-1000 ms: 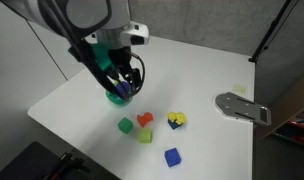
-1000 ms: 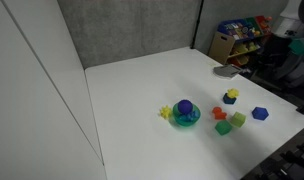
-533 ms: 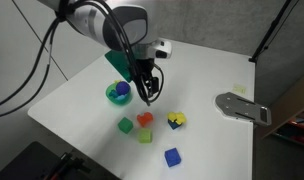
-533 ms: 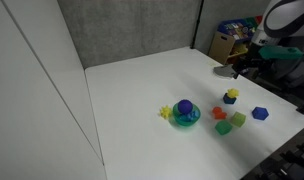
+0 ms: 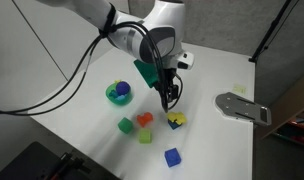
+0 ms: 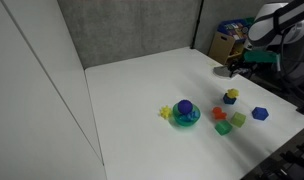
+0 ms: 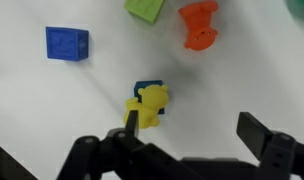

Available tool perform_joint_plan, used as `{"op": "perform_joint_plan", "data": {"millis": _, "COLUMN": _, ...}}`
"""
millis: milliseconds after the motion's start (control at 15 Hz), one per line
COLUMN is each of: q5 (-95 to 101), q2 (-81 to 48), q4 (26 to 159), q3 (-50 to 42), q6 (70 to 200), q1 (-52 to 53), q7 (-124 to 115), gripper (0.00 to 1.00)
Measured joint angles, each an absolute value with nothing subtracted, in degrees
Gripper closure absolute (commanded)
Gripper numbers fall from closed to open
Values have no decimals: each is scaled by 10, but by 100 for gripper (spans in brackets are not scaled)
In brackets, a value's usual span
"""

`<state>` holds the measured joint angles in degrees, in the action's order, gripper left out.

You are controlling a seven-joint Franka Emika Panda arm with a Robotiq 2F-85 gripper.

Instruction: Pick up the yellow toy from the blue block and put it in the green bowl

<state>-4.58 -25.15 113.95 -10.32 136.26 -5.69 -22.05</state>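
Observation:
The robot's gripper needs to next move to the yellow toy's round head (image 5: pixel 172 118) (image 7: pixel 154 97), the end that has the small ears, and close there.
The yellow toy (image 7: pixel 150 103) sits on the dark blue block (image 7: pixel 143 87); the pair shows in both exterior views (image 5: pixel 177 119) (image 6: pixel 230 94). My gripper (image 7: pixel 192 128) is open and empty. In the wrist view its left finger overlaps the toy's edge, and the toy lies off to the left of the gap. In an exterior view the gripper (image 5: pixel 169 98) hangs well above and slightly behind the toy. The green bowl (image 5: pixel 118 97) (image 6: pixel 185 120) stands apart with a blue ball in it.
A red piece (image 7: pixel 199 25) (image 5: pixel 145 119), two green cubes (image 5: pixel 125 125) (image 5: pixel 145 136) and a royal-blue cube (image 7: pixel 67 43) (image 5: pixel 172 157) lie close to the toy. A grey metal plate (image 5: pixel 242 106) lies at the table's edge. A small yellow piece (image 6: pixel 166 111) lies beside the bowl.
My gripper has moved down toward the yellow toy and is still well above it. No object has moved.

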Motion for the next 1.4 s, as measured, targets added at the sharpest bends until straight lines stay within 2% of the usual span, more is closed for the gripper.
{"op": "perform_joint_plan", "data": {"millis": 533, "q5": -38, "q2": -369, "q4": 1077, "q3": -141, "q6": 1392, "q1": -54, "q7": -299, "gripper": 0}}
{"op": "perform_joint_plan", "data": {"millis": 1267, "q5": -44, "q2": -472, "q4": 1026, "q3": -143, "q6": 1427, "q1": -45, "q7": -326, "gripper": 0}}
{"op": "perform_joint_plan", "data": {"millis": 1333, "q5": -47, "q2": -477, "q4": 1023, "q3": -143, "q6": 1427, "q1": -43, "q7": -326, "gripper": 25}}
{"op": "perform_joint_plan", "data": {"millis": 1400, "q5": -49, "q2": -481, "q4": 1020, "q3": -143, "q6": 1427, "q1": -42, "q7": -326, "gripper": 25}}
